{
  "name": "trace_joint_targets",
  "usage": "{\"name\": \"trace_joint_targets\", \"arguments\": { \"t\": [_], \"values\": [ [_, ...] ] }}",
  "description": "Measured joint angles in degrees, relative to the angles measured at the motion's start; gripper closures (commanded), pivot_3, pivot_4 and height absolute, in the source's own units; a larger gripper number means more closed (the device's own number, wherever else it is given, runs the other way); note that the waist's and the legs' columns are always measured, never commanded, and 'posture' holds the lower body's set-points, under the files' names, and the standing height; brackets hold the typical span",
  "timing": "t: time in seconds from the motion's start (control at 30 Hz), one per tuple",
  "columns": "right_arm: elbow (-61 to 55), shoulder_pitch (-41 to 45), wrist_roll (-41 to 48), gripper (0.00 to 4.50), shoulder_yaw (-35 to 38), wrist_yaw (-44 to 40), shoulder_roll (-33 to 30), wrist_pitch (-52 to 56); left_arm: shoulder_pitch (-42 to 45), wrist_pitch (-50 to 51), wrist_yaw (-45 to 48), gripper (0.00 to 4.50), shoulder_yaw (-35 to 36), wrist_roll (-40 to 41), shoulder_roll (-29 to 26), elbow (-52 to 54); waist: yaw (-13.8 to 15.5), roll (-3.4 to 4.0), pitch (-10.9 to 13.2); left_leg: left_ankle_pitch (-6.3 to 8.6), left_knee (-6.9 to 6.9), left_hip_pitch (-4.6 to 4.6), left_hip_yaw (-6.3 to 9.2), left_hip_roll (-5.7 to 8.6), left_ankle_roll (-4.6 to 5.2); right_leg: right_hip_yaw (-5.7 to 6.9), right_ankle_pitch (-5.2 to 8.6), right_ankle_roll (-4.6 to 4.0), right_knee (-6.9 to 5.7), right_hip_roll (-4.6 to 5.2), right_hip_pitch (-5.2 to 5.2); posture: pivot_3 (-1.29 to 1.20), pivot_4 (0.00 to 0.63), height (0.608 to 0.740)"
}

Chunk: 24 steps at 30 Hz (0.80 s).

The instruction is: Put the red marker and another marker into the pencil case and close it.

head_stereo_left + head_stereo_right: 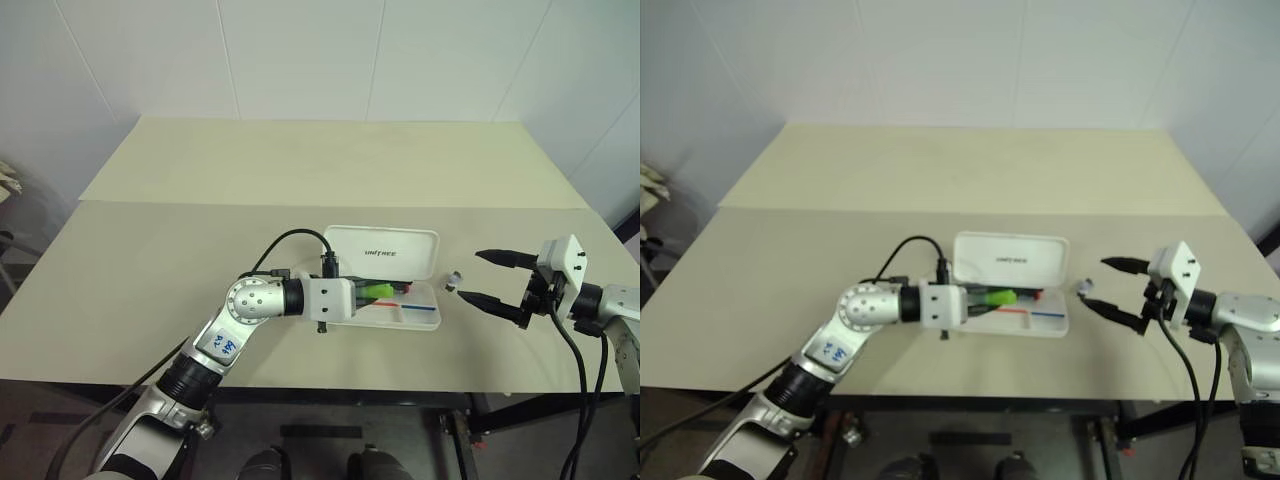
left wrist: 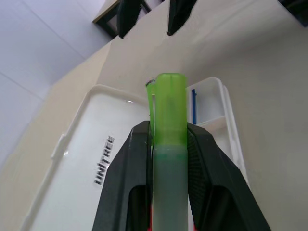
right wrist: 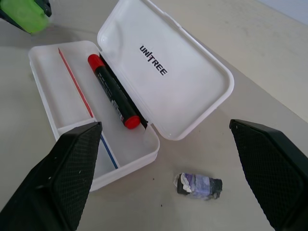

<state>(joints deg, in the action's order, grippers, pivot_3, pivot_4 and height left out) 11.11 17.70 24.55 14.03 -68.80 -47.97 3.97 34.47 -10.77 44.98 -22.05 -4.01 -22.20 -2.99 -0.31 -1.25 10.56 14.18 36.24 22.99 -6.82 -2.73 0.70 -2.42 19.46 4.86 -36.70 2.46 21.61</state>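
My left gripper needs to put the green-capped highlighter down, as it slants above the red marker, and then grip it again straight along the pencil case's front compartment (image 1: 377,315).
The white pencil case (image 1: 425,302) lies open in the middle of the table, its lettered lid (image 3: 168,82) folded back flat behind the tray. Inside, the red marker (image 3: 113,94) rests along the hinge side, black barrel with red ends. My left gripper (image 1: 362,294) points right over the case's left end. It is shut on the other marker, a green-capped highlighter (image 2: 169,108), whose cap sticks out past the fingers above the tray. To the right of the case, my right gripper (image 1: 470,275) hangs open with nothing between its fingers.
A thin red-and-blue line runs along the case's long divider. A small dark lump wrapped in white and purple (image 3: 198,186) sits on the table between the case's right end and my right gripper. The beige table stretches far behind the case.
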Motion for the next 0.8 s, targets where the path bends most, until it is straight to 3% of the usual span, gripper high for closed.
{"name": "trace_joint_targets", "arguments": {
  "t": [0.23,0.47,0.8],
  "values": [
    [-1.4,-1.2,0.2,0.0,0.2,0.8,0.0,0.2,4.5,-3.0,10.1,3.91,0.0,4.1,0.8,-9.8,0.0,0.0,0.0,-0.05,0.02,0.03,0.0,0.01,-0.08,0.04,0.0,-0.01,0.03,-0.01,0.01,0.0,0.15,0.74],
    [-4.2,-3.9,0.9,0.0,1.6,2.0,0.0,1.1,11.3,-5.1,13.4,3.91,0.2,3.7,3.1,-20.9,0.1,0.0,0.0,-0.01,0.09,0.09,0.02,0.03,-0.01,0.05,0.0,0.01,0.05,0.02,0.01,0.0,0.15,0.74],
    [-6.6,-6.1,1.5,0.0,2.6,3.6,0.0,1.7,12.2,-4.2,16.9,3.91,0.4,3.7,5.7,-22.5,-0.1,0.0,0.0,-0.01,0.08,0.08,0.04,0.01,-0.02,0.05,0.0,0.01,0.01,-0.03,0.02,0.0,0.15,0.74]
  ]
}}
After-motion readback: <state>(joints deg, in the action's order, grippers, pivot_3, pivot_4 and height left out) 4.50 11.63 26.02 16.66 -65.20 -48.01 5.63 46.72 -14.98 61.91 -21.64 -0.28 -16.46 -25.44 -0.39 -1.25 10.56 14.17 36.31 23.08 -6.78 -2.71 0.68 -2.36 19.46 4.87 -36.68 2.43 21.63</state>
